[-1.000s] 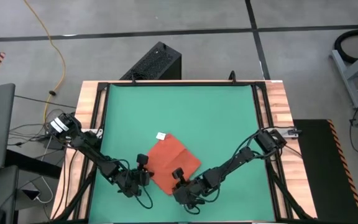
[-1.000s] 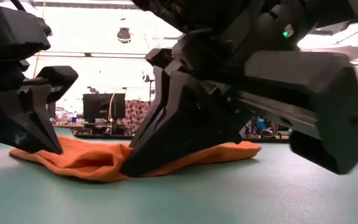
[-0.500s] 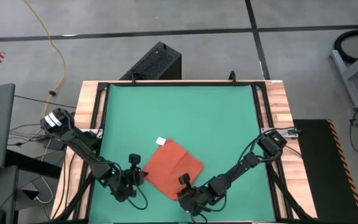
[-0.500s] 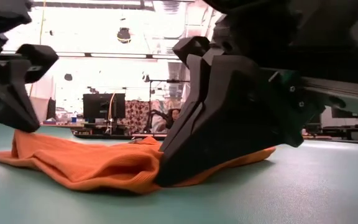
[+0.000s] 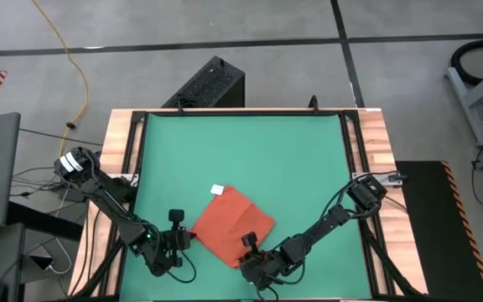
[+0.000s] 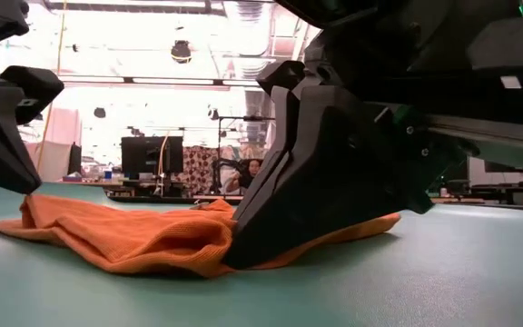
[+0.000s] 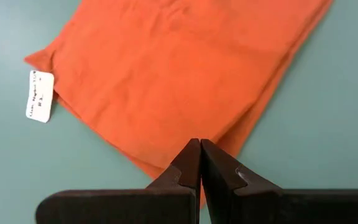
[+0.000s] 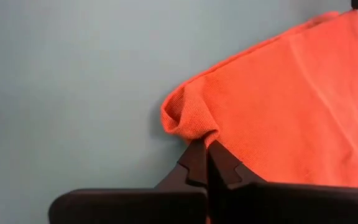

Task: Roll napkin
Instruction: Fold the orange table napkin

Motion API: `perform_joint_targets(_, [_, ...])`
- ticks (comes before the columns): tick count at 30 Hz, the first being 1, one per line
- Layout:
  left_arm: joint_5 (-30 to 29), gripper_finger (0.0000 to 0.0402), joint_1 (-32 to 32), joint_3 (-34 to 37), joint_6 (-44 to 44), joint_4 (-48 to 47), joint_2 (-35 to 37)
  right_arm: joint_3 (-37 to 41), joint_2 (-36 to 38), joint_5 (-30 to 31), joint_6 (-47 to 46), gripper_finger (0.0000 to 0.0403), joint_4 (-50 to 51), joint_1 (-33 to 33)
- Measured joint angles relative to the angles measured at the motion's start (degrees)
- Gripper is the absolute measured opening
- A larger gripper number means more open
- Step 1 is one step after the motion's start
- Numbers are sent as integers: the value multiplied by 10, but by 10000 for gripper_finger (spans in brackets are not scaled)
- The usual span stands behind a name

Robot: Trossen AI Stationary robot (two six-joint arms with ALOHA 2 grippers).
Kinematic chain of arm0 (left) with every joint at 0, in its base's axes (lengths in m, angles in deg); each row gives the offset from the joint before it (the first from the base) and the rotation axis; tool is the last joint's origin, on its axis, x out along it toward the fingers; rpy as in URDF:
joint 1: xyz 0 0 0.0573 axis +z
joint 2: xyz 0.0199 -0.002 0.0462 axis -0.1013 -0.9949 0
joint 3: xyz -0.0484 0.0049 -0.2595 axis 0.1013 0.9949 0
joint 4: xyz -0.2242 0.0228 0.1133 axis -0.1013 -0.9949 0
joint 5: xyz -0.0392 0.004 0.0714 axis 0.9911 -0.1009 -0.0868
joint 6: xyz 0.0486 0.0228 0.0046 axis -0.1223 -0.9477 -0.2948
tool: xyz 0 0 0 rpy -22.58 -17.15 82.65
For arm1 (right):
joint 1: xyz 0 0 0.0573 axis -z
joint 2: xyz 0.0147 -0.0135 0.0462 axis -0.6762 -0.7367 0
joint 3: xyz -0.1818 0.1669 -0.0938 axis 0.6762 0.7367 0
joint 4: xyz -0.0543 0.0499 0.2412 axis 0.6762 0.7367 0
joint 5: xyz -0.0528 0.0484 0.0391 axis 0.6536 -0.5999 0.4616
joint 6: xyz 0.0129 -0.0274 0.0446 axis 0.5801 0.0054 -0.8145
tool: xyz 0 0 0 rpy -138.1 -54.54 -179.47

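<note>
I can see the napkin slanting across the green mat, so I need to open my left gripper, pinch the napkin's corner [image 5: 197, 231] beneath its fingers and swing the napkin straight.
The orange-red napkin [image 5: 234, 224] lies mostly flat on the green mat, its white tag [image 5: 217, 190] at the far corner. My right gripper [image 5: 248, 246] is at its front corner, shut on a bunched fold of the napkin [image 8: 194, 121]. In the low view this gripper [image 6: 240, 254] presses that edge onto the mat. My left gripper [image 5: 178, 225] is shut, just left of the napkin's left corner. In the left wrist view its tips [image 7: 201, 147] overlap the napkin's edge [image 7: 179, 68], with the tag [image 7: 40, 95] beyond. In the low view it [image 6: 27, 182] hangs just above the cloth [image 6: 134, 236].
The green mat [image 5: 241, 151] has open room behind the napkin. Wooden rails [image 5: 124, 143] frame the table. A black box [image 5: 212, 82] sits past the far edge. A person [image 6: 255, 169] shows far off in the room.
The napkin slid a little toward the front right a second ago and now lies still. My left gripper has drawn back leftward off its corner. My right gripper shifted slightly frontward, keeping the fold.
</note>
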Motion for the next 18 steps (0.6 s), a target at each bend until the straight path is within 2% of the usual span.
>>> perform_joint_targets(5, [-20, 0, -12, 0, -31, -7, 0, 0, 0, 0, -11, 7, 0, 0])
perform_joint_targets(9, [32, 14, -11, 0, -83, -13, 0, 0, 0, 0, -13, 7, 0, 1])
perform_joint_targets(13, [41, 56, -11, 0, -83, -14, 0, 0, 0, 1, -26, 7, 0, 2])
perform_joint_targets(18, [-22, 119, -11, 0, -50, -17, 0, 0, 0, 0, -27, 7, 0, 2])
